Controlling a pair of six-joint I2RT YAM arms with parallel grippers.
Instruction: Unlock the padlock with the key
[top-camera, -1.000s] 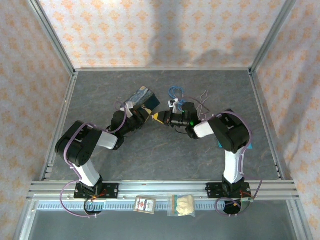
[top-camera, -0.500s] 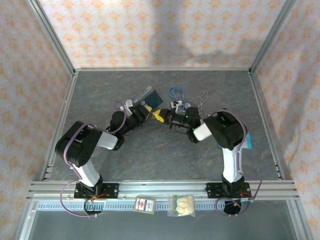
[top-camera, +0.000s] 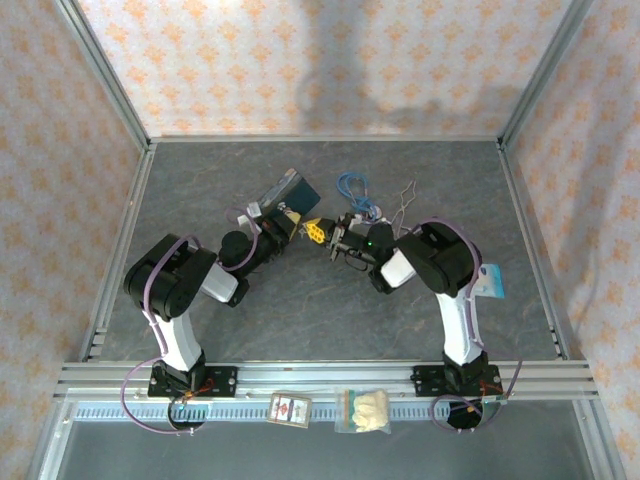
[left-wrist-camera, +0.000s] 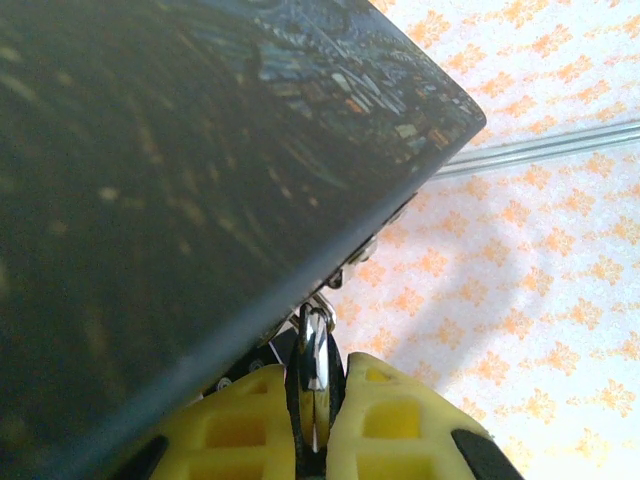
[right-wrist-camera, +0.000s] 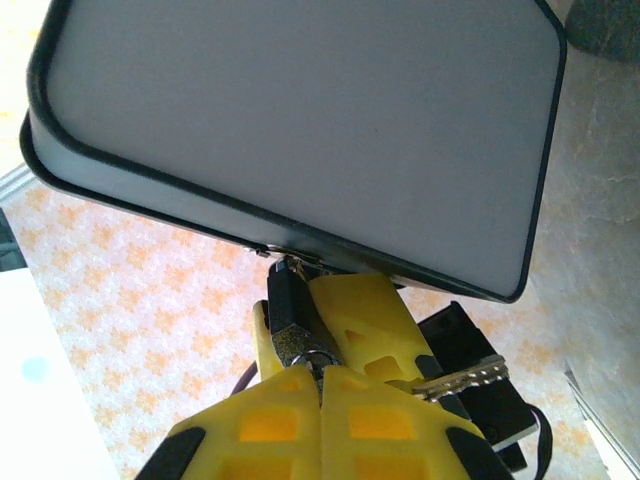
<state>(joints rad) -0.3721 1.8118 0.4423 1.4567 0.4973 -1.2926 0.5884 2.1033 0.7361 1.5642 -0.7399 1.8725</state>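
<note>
The padlock's shackle is still shut and the tin tilts, so next my right gripper opens, rolls back and grips the key at the keyhole (right-wrist-camera: 315, 360) before turning it.
The small dark padlock (right-wrist-camera: 288, 310) hangs from the edge of the blue painted tin (top-camera: 290, 188), which is raised and tilted. My left gripper (left-wrist-camera: 318, 368) is shut on the padlock (left-wrist-camera: 315, 345), its shiny side pinched between the yellow fingers. My right gripper (right-wrist-camera: 320, 372) meets the padlock's lower end head-on, shut on the key at the keyhole; little of that key shows. A toothed key (right-wrist-camera: 460, 381) sticks out to the right beside it. In the top view both grippers (top-camera: 287, 224) (top-camera: 322, 235) touch tip to tip mid-table.
A coiled blue cable (top-camera: 352, 185) and bent wire loops (top-camera: 405, 195) lie behind the right gripper. A pale blue item (top-camera: 490, 282) lies by the right arm's elbow. Two small packets (top-camera: 290, 408) (top-camera: 363, 410) rest on the front rail. Metal frame posts border the table.
My right gripper has stayed at the padlock and turned, its elbow shifting left. The left arm shifted slightly and the tin has tilted further up.
</note>
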